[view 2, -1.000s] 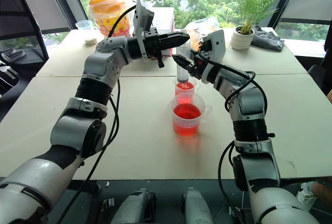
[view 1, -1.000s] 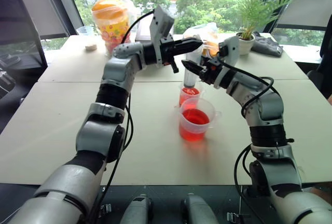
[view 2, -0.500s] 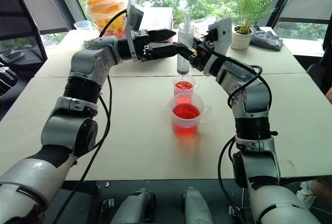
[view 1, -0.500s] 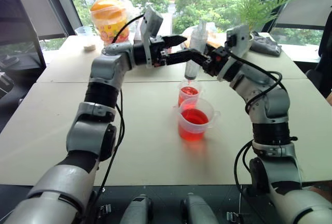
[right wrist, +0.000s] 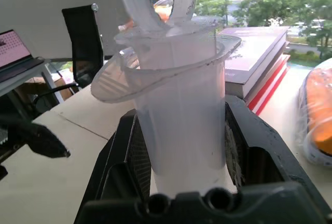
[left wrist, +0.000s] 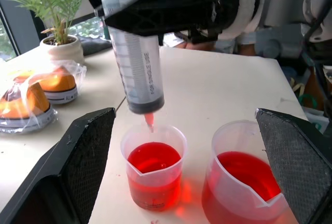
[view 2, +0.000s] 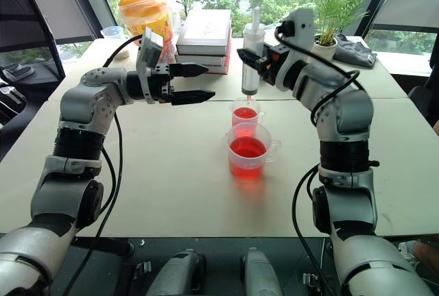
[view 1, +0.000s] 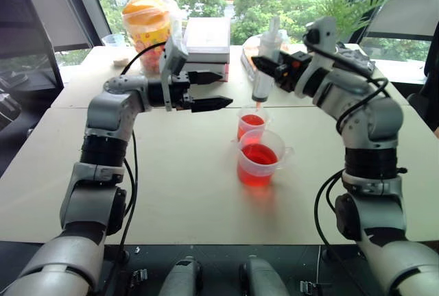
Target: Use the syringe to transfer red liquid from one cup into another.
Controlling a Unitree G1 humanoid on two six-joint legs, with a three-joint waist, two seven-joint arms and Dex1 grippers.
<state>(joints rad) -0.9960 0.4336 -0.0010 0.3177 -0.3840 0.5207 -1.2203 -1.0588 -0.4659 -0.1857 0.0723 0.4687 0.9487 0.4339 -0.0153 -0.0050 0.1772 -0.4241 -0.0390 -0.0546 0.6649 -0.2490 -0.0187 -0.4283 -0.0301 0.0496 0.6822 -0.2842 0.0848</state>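
The syringe will go down on the bare table (view 1: 320, 157) next to the larger spouted cup, on the side of my right gripper.
My right gripper (view 1: 272, 67) is shut on the barrel of the syringe (view 1: 263, 71), holding it upright. Its reddish tip hangs just above the smaller clear cup (view 1: 251, 123), which holds red liquid (left wrist: 153, 159). The barrel (left wrist: 136, 63) looks clear, with the dark plunger seal low in it. The larger spouted cup (view 1: 260, 159) stands right in front of the small one, also with red liquid inside. My left gripper (view 1: 223, 88) is open and empty, level, pointing at the syringe from the left with a gap between. Its black fingers (left wrist: 78, 172) frame both cups.
A stack of books (view 1: 206, 40) and a jar with an orange lid (view 1: 145, 25) stand at the back of the table. A potted plant (view 2: 325, 41) and bagged orange items (left wrist: 41, 89) sit at the back right. A black chair (view 2: 27, 25) stands at the left.
The left gripper opened and drew back to the left, away from the syringe's plunger. The right gripper lifted the syringe, so its tip came up out of the small cup.
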